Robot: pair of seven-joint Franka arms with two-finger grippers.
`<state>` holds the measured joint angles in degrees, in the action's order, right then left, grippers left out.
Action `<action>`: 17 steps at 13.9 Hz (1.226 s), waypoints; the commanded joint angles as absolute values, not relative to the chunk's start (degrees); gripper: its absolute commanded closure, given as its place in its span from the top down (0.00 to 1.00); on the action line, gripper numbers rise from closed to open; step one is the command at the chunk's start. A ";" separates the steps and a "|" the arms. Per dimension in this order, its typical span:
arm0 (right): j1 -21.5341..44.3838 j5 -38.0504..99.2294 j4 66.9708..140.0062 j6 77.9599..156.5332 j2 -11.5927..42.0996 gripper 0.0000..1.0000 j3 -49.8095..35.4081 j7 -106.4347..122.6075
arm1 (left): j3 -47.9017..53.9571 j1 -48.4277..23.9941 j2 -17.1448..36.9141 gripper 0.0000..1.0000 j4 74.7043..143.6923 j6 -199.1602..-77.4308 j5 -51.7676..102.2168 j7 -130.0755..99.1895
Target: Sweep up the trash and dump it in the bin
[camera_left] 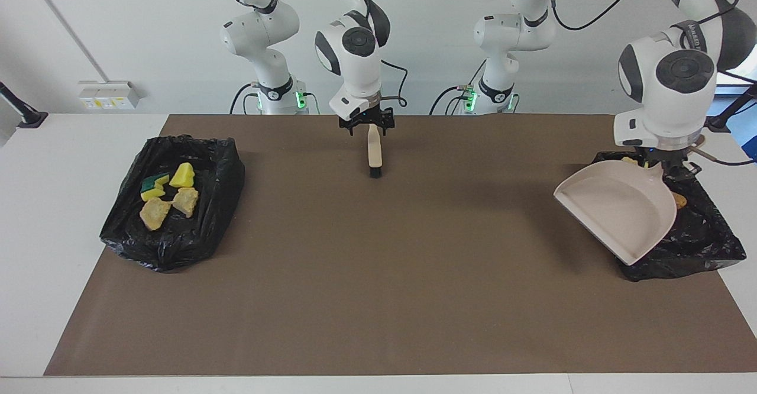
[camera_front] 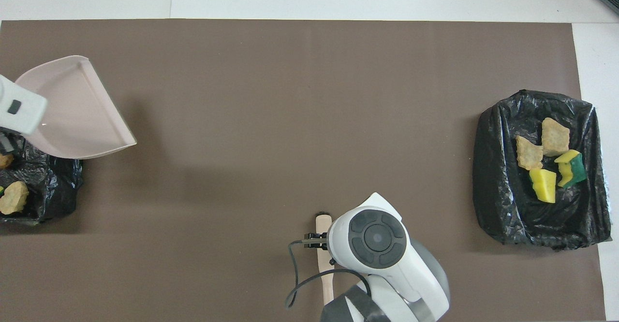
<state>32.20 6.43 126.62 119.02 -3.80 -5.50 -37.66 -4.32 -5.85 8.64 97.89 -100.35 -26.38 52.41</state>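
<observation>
I will use my left gripper to set the dustpan down on the bare mat [camera_front: 324, 131], just past the brush and between the bins.
The trash lies in two black-lined bins. Several sponge pieces and tan lumps [camera_left: 184, 200] [camera_front: 529, 155] sit in the bin [camera_left: 222, 175] at the right arm's end. In the bin [camera_left: 698, 246] at the left arm's end, a tan lump [camera_front: 13, 197] shows beside the beige dustpan [camera_left: 621, 207] [camera_front: 72, 109]. My left gripper [camera_left: 650, 162] is shut on the dustpan's handle and holds the tilted pan over that bin's inner edge and the mat. The brush [camera_left: 374, 154] [camera_front: 323, 225] lies on the mat near the robots. My right gripper [camera_left: 368, 125] hangs open just above its handle.
A brown mat [camera_left: 378, 275] covers most of the white table [camera_left: 59, 204]. Both bins stand on the mat's ends. A cable [camera_front: 295, 283] loops from the right hand over the brush handle.
</observation>
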 commanded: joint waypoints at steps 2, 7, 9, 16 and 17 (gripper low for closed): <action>26.38 -1.21 121.04 117.33 -2.81 1.00 -5.89 -34.99 | 3.50 -5.98 12.82 0.00 96.86 -98.43 -18.74 30.74; 18.39 -4.75 111.21 111.56 -2.90 1.00 -5.71 -32.19 | 13.61 -7.03 19.06 0.00 94.67 -102.02 -8.98 1.38; 14.43 -4.66 106.28 106.46 -3.25 1.00 -5.63 -26.57 | 17.21 -8.25 20.82 0.00 93.61 -104.84 -6.60 -8.82; 6.07 -4.66 93.01 94.32 -4.13 1.00 -5.19 -21.62 | 21.80 -19.84 34.87 0.00 76.84 -105.21 -9.22 -33.90; 5.11 -4.57 90.99 92.48 -4.13 1.00 -5.19 -20.49 | 21.54 -22.39 37.59 0.00 73.42 -104.86 -10.27 -36.80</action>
